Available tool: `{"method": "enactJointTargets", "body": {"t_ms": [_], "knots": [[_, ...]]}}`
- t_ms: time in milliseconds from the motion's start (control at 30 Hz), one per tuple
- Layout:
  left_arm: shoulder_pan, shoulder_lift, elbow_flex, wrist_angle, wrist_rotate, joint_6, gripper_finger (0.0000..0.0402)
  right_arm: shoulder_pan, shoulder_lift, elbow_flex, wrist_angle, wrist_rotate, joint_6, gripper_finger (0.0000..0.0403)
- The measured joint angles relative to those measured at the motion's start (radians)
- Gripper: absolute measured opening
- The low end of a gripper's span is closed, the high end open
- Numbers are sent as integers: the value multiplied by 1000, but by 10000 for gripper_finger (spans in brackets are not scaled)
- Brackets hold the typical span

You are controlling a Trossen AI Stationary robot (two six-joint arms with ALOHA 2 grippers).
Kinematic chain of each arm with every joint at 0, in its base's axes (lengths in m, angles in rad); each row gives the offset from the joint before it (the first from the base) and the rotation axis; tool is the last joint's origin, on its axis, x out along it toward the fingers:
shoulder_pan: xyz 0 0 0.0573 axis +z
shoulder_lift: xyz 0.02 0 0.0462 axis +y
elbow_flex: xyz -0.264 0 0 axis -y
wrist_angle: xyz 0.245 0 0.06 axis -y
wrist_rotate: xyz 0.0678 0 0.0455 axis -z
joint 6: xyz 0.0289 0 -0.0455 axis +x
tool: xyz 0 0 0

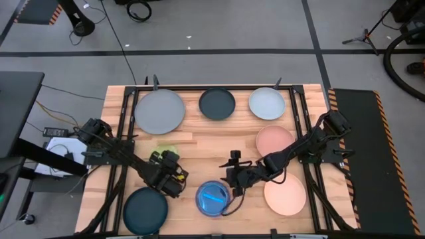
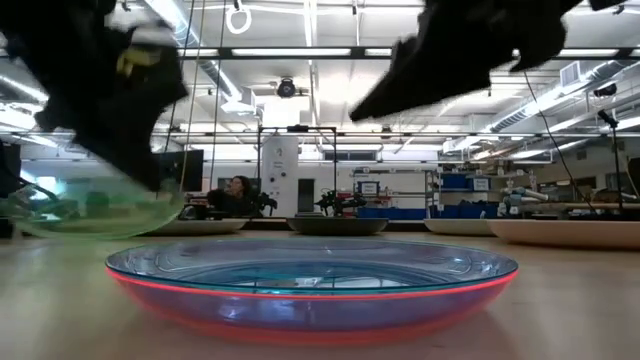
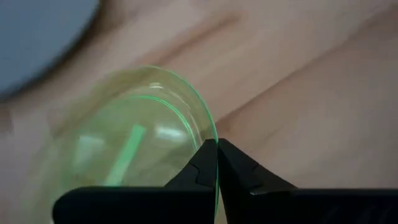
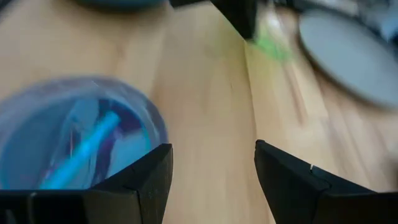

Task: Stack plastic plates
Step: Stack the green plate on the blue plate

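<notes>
I will let go of the translucent green plate with my left gripper on top of the translucent blue plate (image 1: 214,194).
My left gripper (image 1: 165,159) is shut on a translucent green plate (image 3: 143,137), which also shows at the left of the low view (image 2: 95,210). My right gripper (image 1: 230,176) is open and empty (image 4: 211,180), just right of a translucent blue plate (image 1: 212,198). That plate rests on a red plate (image 2: 310,305) near the table's front edge. A large grey plate (image 1: 159,111), a black plate (image 1: 217,103) and a pale blue plate (image 1: 267,103) lie along the far edge. Two peach plates (image 1: 274,141) (image 1: 285,194) lie at the right. A dark teal plate (image 1: 145,210) lies at the front left. My left gripper pinches the green plate's rim (image 3: 216,144) between its two fingertips, one on each face of the plate. The fingers come at it from the table's near side. The plate is tilted and held clear of the table, reaching away from the fingers toward the grey plate.
Bare wood (image 1: 199,143) lies in the table's middle between the two grippers and the far row of plates. Black frame rails (image 1: 123,119) (image 1: 299,113) run along the left and right sides of the table.
</notes>
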Motion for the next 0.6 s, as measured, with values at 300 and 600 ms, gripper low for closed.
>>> {"method": "enactJointTargets", "body": {"t_ms": [300,600], "knots": [[-19,-2,168,216,-107,711,14,48,-34,1,11,171,-86,232],[16,-2,187,442,127,1141,16,122,-220,2,-178,396,-117,232]]}}
